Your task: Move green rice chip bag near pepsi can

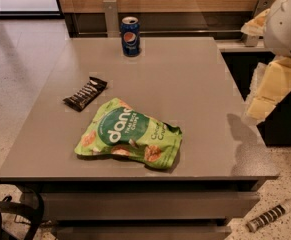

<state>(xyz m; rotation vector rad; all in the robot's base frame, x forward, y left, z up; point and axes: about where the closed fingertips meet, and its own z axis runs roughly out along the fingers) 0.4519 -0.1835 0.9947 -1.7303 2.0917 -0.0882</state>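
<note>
Next, my gripper closes on the part [152,136] beside the white lettering of the green rice chip bag, toward the end of the bag that is away from the snack bar.
The green rice chip bag [129,134] lies flat on the grey table [195,79], near the front edge and left of the middle. The pepsi can [130,36] stands upright at the table's far edge, well apart from the bag. My gripper [263,103], with cream-coloured parts under a white arm [287,21], hangs off the table's right edge. It is above floor level, to the right of the bag and not touching it. It holds nothing that I can see.
A small black-and-white snack bar [85,94] lies left of the bag. A wooden wall and metal posts [111,16] run behind the table. A striped cylindrical object [270,216] lies on the floor at the front right. A dark chair [10,211] is at the front left.
</note>
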